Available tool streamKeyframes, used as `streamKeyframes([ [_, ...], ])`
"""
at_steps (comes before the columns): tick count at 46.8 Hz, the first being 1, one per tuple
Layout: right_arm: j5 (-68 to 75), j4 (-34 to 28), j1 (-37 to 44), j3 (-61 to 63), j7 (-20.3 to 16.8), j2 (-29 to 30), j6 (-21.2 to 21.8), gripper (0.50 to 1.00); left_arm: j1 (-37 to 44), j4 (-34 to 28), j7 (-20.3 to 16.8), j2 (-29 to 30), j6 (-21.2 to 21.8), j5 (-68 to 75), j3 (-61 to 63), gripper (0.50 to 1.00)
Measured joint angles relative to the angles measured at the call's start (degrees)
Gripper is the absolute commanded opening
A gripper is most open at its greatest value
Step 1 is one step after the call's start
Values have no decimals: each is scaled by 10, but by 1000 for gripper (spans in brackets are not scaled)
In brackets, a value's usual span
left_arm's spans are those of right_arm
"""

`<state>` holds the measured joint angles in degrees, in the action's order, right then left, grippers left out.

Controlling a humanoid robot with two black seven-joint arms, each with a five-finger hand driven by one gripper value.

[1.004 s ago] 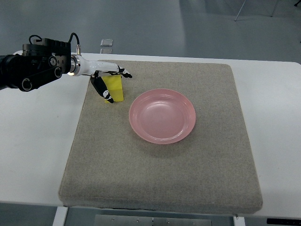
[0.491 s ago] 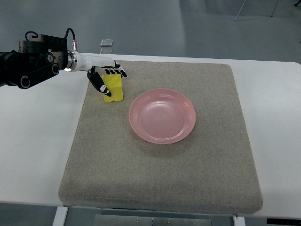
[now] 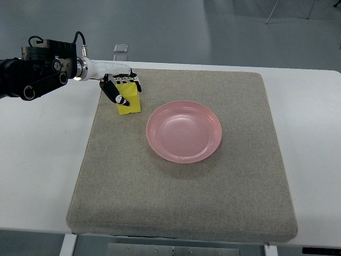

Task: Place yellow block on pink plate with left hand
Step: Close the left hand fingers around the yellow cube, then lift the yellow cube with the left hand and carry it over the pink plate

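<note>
Next, my left gripper lets go of the yellow block near the middle of the empty pink plate point(image 3: 182, 125).
A yellow block point(image 3: 130, 101) stands on the grey mat point(image 3: 181, 202) at its far left corner. My left hand point(image 3: 121, 88) comes in from the left edge and is curled around the block, fingers over its top and thumb on its left side. The block still rests on the mat. A pink plate point(image 3: 184, 131) lies empty on the mat, to the right of the block and a short gap away. The right arm does not show.
The mat lies on a white table point(image 3: 37, 170). A small clear object point(image 3: 121, 48) lies on the floor beyond the table's far edge.
My left hand's fingers have closed from spread over the block to curled around it. The block has shifted slightly and stands more upright.
</note>
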<state>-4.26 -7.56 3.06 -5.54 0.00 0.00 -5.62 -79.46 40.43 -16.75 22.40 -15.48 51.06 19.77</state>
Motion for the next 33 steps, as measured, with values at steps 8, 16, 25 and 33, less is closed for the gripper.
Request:
streamKeyframes([
  [8,0,0,0,0,0,0,0,924,-3,0,-1,0,0,-1,-1,600],
  [16,0,0,0,0,0,0,0,924,-9,0,-1,0,-1,-3,-3,606],
  [25,0,0,0,0,0,0,0,924,-31,12,-1,0,-1,1,-21,611],
  [33,0,0,0,0,0,0,0,924,-49,52,-1,0,0,5,-38,613],
])
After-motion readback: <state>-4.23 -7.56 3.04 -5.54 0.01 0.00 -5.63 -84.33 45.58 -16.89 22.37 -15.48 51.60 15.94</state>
